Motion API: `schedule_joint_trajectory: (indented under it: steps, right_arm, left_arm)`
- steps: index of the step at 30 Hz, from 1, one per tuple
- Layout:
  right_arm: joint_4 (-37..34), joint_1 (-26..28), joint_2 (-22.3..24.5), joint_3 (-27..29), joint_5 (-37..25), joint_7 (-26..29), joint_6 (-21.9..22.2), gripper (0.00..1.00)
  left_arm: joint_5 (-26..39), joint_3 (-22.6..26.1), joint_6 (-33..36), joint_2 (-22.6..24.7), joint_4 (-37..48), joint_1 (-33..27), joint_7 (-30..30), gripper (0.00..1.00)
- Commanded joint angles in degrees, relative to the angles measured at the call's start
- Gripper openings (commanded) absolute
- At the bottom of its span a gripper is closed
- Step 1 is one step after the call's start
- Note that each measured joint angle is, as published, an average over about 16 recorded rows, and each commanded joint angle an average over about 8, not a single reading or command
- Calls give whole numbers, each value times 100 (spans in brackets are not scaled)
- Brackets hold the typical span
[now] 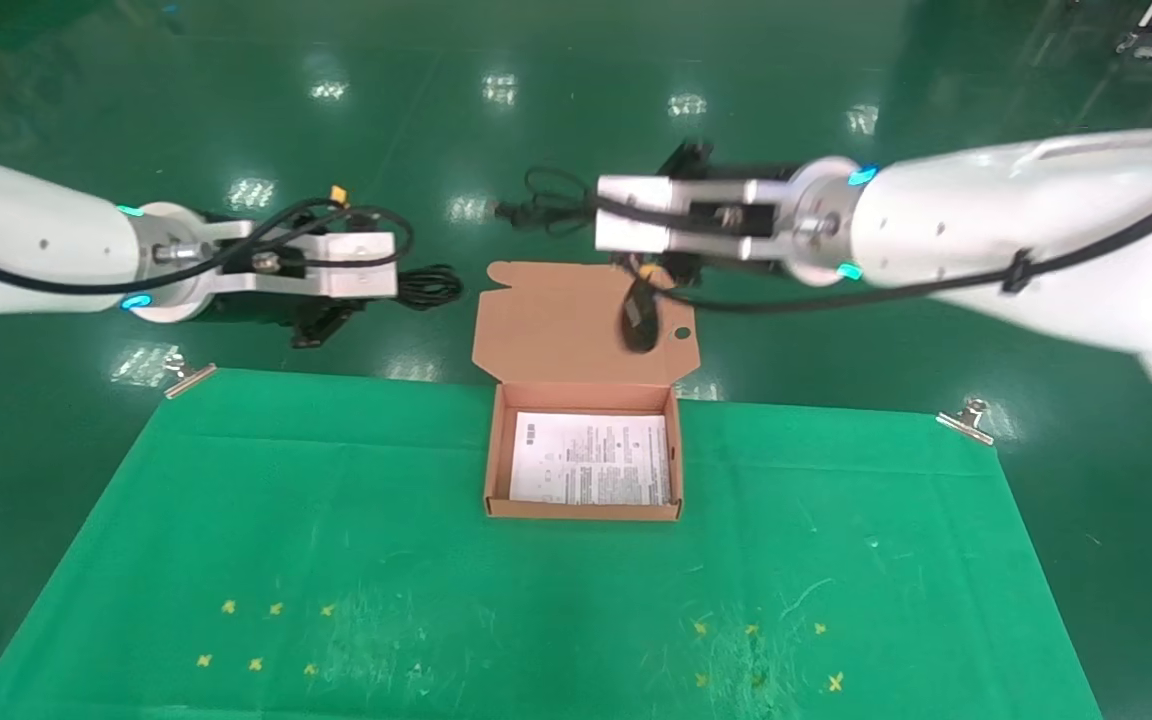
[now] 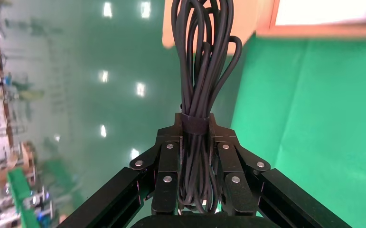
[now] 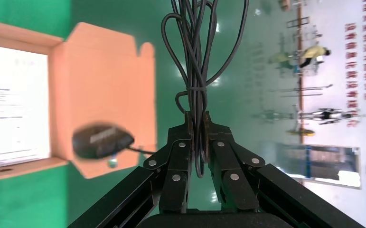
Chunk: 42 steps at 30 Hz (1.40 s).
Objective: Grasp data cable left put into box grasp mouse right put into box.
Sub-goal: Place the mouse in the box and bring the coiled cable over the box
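Note:
I am going to release the mouse from my right gripper so that it will rest on the white printed sheet (image 1: 571,481), along the near side of the box.
The box (image 1: 494,455) stands open on the green cloth, its flap lid (image 1: 556,320) laid back away from me. My left gripper (image 2: 196,124) is shut on the data cable (image 2: 201,57), a strapped black bundle held in the air to the left of the lid; the bundle also shows in the head view (image 1: 431,285). My right gripper (image 3: 197,118) is shut on the mouse's thin looped cord (image 3: 197,57). The mouse (image 1: 637,320) dangles from that cord over the lid's right side. It also shows in the right wrist view (image 3: 102,140).
A white printed sheet (image 1: 591,458) lies in the box. The green cloth (image 1: 336,520) is held at its far corners by metal clips (image 1: 186,378) (image 1: 966,420). Small yellow marks (image 1: 266,635) dot its near part. Glossy green floor lies beyond.

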Motion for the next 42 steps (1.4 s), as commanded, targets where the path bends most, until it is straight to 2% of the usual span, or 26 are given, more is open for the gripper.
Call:
schedule_joint_trajectory:
  steps: [1,10,21,29,35,36,42]
  right_arm:
    - [-61,-78,-31,-19,37,-19,26,0]
    - [-908,-242,-515,-145,267,-464,318,0]
    - [-1789,-469,-982,-319,907,-968,650,0]
    - [-2407,-668,-1019,-589,1586,-754,1104,0]
    - [-2972,-692,-1030,-912,1811,-483,1170,1]
    - [-3027,-681,-1032,-970,1822,-466,1156,7]
    - [-3190,-606,-1041,-1268,1841,-454,1013,82]
  left_arm:
    - [225,52,-16,3,14,23,-113,0]
    - [903,239,317,-74,-38,127,-634,0]
    - [1072,265,471,-186,-215,182,-839,0]
    - [1083,265,481,-193,-246,190,-861,0]
    - [1085,265,483,-194,-250,192,-865,0]
    - [1085,265,483,-194,-250,192,-865,0]
    - [1089,267,485,-195,-252,194,-865,0]
